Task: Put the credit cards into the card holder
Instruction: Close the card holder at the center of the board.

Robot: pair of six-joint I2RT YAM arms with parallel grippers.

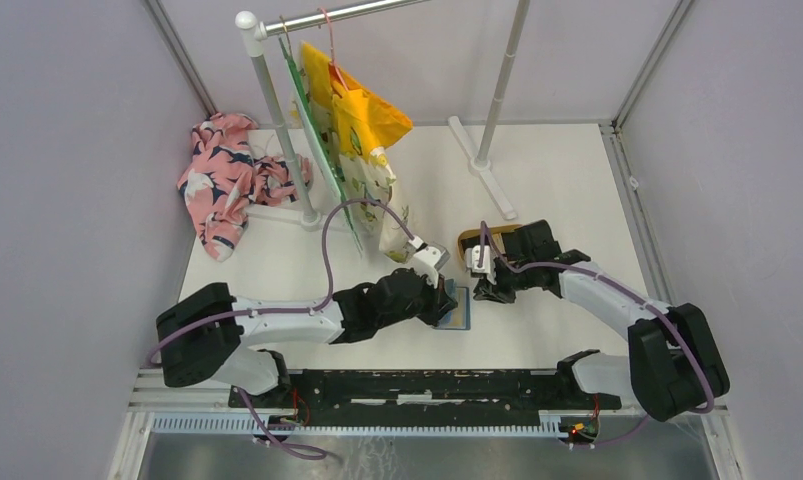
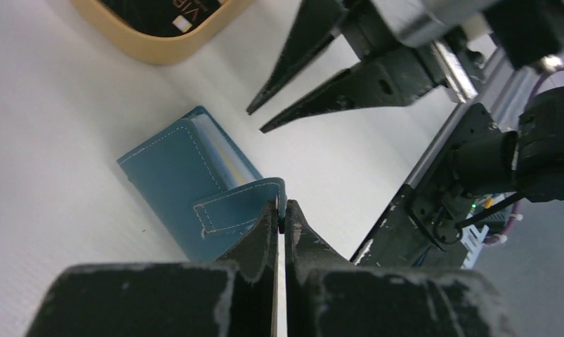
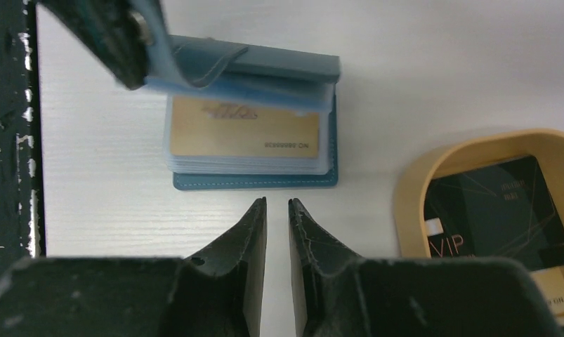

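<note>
The robot's left gripper will release the tab's end over the bare table (image 1: 493,332) (image 2: 328,178) beside the near corner of the card holder.
The teal-blue card holder (image 1: 461,312) (image 2: 170,172) (image 3: 254,182) lies on the table between the arms. My left gripper (image 2: 284,210) (image 1: 445,298) is shut on its snap tab (image 2: 240,205) and holds the cover lifted, so the clear sleeves show. A gold card (image 3: 240,130) sits in the top sleeve. Black credit cards (image 3: 493,209) (image 2: 152,10) lie in the tan tray (image 3: 414,184) (image 1: 472,238). My right gripper (image 3: 277,203) (image 2: 258,121) hovers just short of the holder's near edge, open by a narrow gap with nothing between its fingers.
A clothes rack with hanging yellow and green clothes (image 1: 352,130) stands behind the left arm. A floral cloth (image 1: 222,175) lies at the back left. The rack's right post and foot (image 1: 487,165) stand behind the tray.
</note>
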